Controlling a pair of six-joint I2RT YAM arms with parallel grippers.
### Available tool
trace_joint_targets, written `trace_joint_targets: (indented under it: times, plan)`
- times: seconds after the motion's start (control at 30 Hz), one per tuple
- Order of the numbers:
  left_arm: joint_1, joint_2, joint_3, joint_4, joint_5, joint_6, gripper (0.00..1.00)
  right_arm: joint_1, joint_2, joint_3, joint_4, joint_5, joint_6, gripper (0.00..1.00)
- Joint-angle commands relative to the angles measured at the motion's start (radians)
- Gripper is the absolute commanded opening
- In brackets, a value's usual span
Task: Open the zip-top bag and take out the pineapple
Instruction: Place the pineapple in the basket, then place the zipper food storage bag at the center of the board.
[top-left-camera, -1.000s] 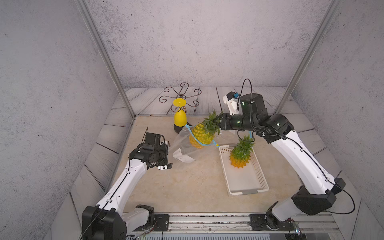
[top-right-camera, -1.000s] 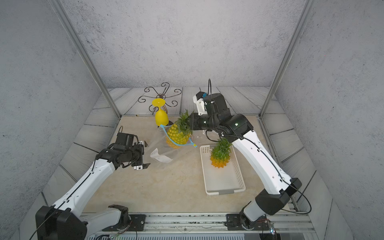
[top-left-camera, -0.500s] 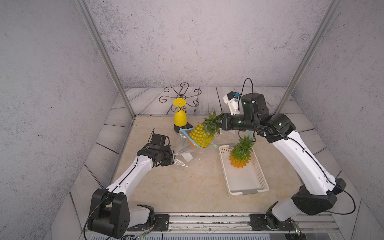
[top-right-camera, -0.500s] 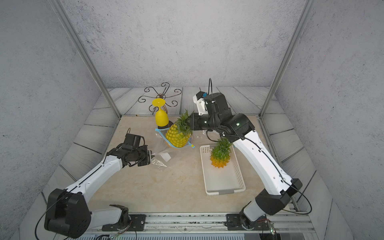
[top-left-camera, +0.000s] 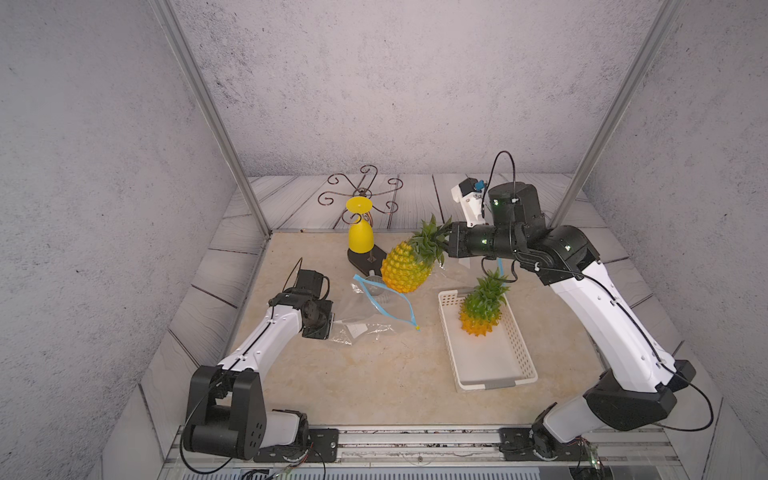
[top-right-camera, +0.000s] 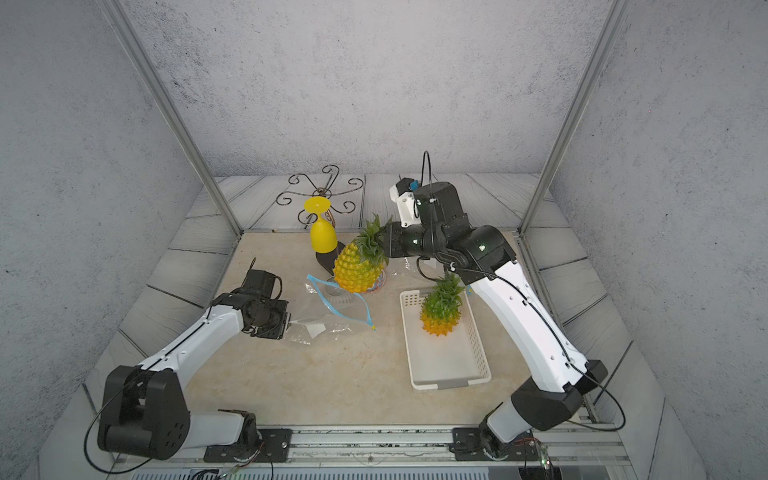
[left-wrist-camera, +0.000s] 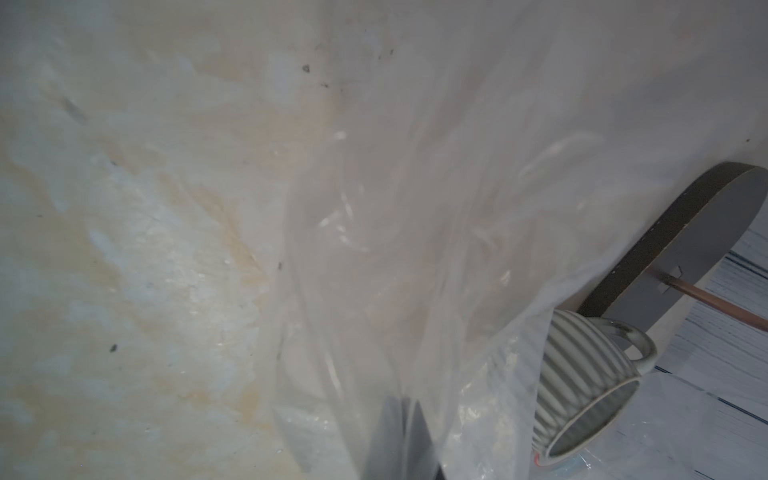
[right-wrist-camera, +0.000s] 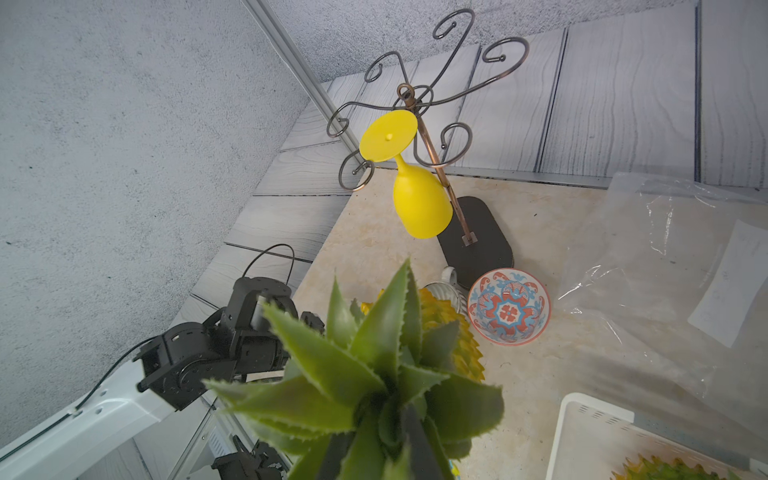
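Observation:
My right gripper sets the yellow pineapple into the white basket (top-left-camera: 481, 359) next, in front of the other pineapple.
A yellow pineapple (top-left-camera: 405, 270) (top-right-camera: 357, 270) with a green crown hangs tilted above the table, clear of the bag. My right gripper (top-left-camera: 446, 241) (top-right-camera: 386, 243) (right-wrist-camera: 376, 449) is shut on its crown (right-wrist-camera: 374, 365). The clear zip-top bag (top-left-camera: 370, 309) (top-right-camera: 328, 316) lies slack on the table below it, its blue zip gaping open. My left gripper (top-left-camera: 331, 324) (top-right-camera: 288, 323) (left-wrist-camera: 401, 415) is shut on the bag's bottom edge, with the plastic (left-wrist-camera: 415, 249) stretched out in front of it.
A second pineapple (top-left-camera: 482, 307) stands in a white basket (top-left-camera: 523, 353) at the right. A yellow goblet (top-left-camera: 360, 237) hangs on a wire rack (top-left-camera: 365, 193) at the back. A ribbed mug (left-wrist-camera: 582, 382), a patterned bowl (right-wrist-camera: 509, 307) and another clear bag (right-wrist-camera: 665, 270) lie near the rack.
My left gripper reached the bag, shut on its bottom edge and drew it back. The bag slid off the pineapple, which stays up in the right gripper.

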Motion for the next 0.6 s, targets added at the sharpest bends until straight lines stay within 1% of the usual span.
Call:
trace_joint_targets:
  times: [0.0, 0.1, 0.17, 0.27, 0.43, 0.57]
  plan:
    - [0.014, 0.007, 0.068, -0.098, -0.062, 0.083, 0.0, -0.004, -0.098, 0.063, 0.087, 0.015, -0.021, 0.0]
    - [0.025, -0.022, 0.11, -0.143, -0.127, 0.125, 0.0, -0.003, -0.125, 0.069, -0.03, 0.1, -0.078, 0.0]
    - [0.03, -0.042, 0.131, -0.143, -0.161, 0.153, 0.0, -0.004, -0.185, 0.01, -0.092, 0.162, -0.114, 0.0]
    - [0.035, -0.042, 0.191, -0.163, -0.179, 0.199, 0.0, -0.004, -0.29, -0.109, -0.187, 0.218, -0.142, 0.0]
    - [0.039, -0.017, 0.232, -0.162, -0.174, 0.238, 0.0, -0.003, -0.421, -0.269, -0.311, 0.247, -0.136, 0.0]
    - [0.04, -0.005, 0.24, -0.156, -0.169, 0.242, 0.0, -0.004, -0.509, -0.427, -0.326, 0.285, -0.134, 0.0]
